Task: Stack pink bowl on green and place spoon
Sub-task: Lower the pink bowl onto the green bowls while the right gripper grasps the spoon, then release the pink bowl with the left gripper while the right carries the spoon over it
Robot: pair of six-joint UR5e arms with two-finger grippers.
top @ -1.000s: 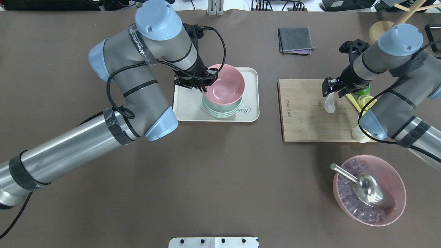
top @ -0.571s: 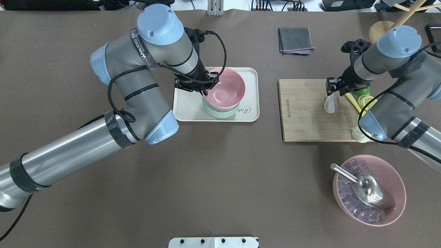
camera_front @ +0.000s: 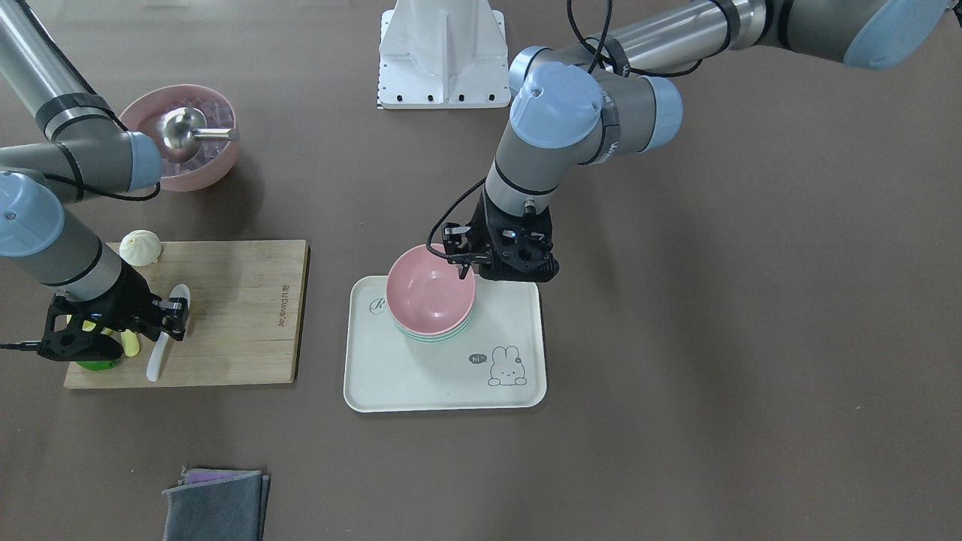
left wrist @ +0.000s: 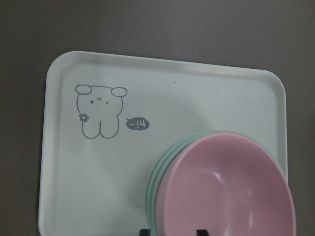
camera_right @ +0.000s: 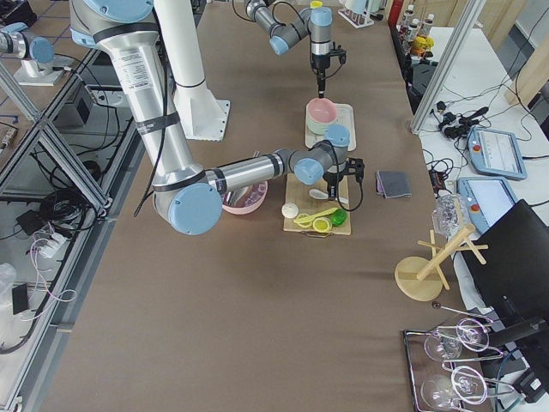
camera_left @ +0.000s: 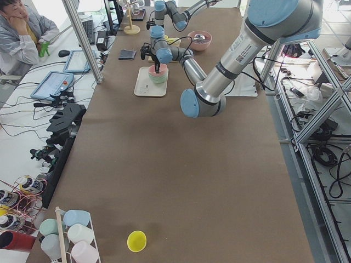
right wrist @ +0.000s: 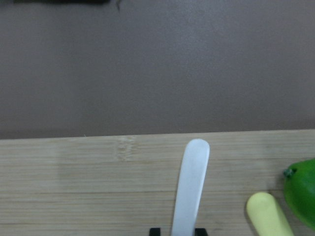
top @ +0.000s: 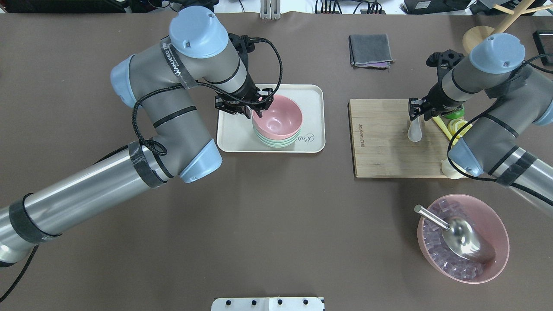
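My right gripper will release the white spoon in the pink bowl on the cream tray [camera_front: 406, 308], with the spoon's handle over the bowl's rim.
The pink bowl [top: 278, 117] sits level, nested on the stack of green bowls [top: 276, 141] on the cream tray [top: 311, 93]. My left gripper [top: 255, 110] stands at the bowl's left rim. In the left wrist view one finger is outside the rim and one inside, with small gaps, so it looks open. The white spoon [top: 414, 133] lies on the wooden board [top: 380, 142]. My right gripper [top: 417, 113] is down on its handle. In the right wrist view the spoon [right wrist: 189, 191] runs between the close-set fingertips.
A lime, yellow pieces [top: 453, 123] and a white bun [top: 449, 168] lie on the board's right side. A pink bowl of ice with a metal scoop [top: 462, 237] stands front right. A grey cloth [top: 370, 49] lies at the back.
The left gripper has lowered the tilted pink bowl, which now sits level in the green stack. The right gripper has settled slightly over the spoon handle. The spoon has hardly moved.
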